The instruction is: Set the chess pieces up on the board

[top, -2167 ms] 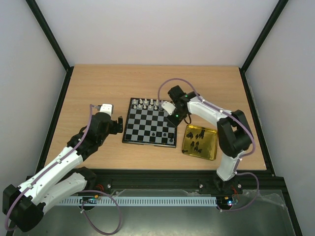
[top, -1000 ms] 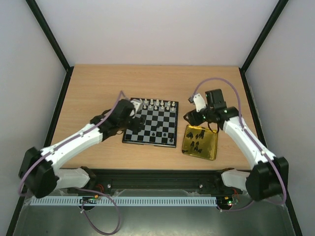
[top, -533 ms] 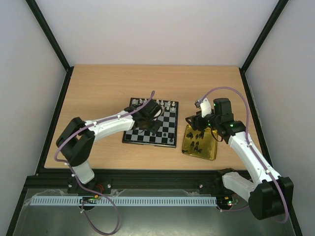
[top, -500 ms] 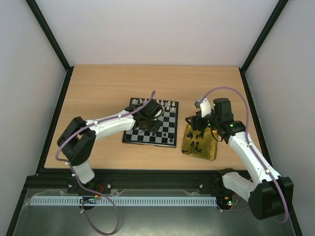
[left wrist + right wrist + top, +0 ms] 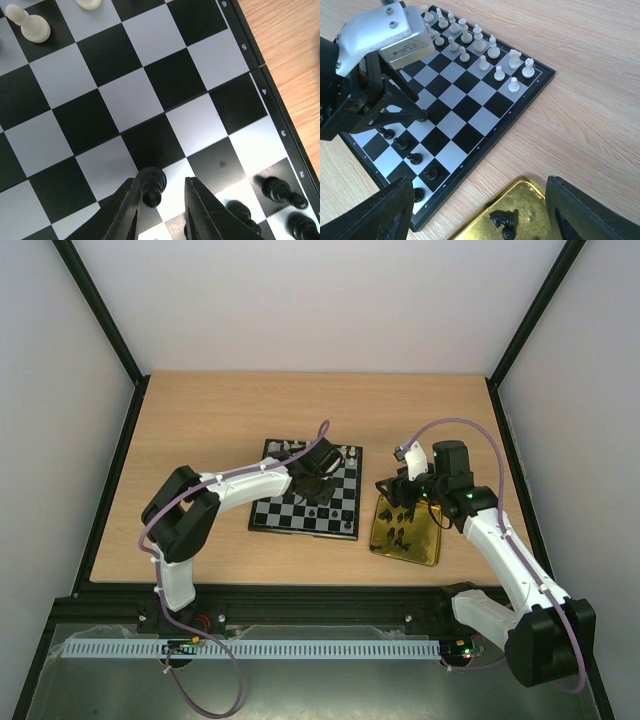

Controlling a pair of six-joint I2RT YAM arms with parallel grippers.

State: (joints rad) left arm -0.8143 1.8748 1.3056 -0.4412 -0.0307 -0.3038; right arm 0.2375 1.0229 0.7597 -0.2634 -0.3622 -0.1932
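The robot's right gripper should close on the black piece's top (image 5: 390, 534) between the black knight and the near corner of the gold tray beside the board.
The board (image 5: 296, 528) lies mid-table, white chess pieces (image 5: 485, 62) along its far rows and black pawns (image 5: 415, 158) along its near right edge. My left gripper (image 5: 317, 489) reaches over the board. In the left wrist view, my left gripper (image 5: 161, 200) straddles one black pawn (image 5: 151, 185): the left finger touches it and a gap remains at the right finger. My right gripper (image 5: 482, 212) hangs wide open over the gold tray's (image 5: 532, 192) far corner, above a black knight (image 5: 501, 219) lying there.
The gold tray (image 5: 428, 548) sits right of the board and holds several black pieces. More black pawns (image 5: 280, 190) stand close to the right of my left fingers. Bare wood surrounds the board, with black frame rails at the table's sides.
The left arm swung from the board's left side over it, and its jaws narrowed around a black pawn. The right arm left the board for the tray and opened slightly wider.
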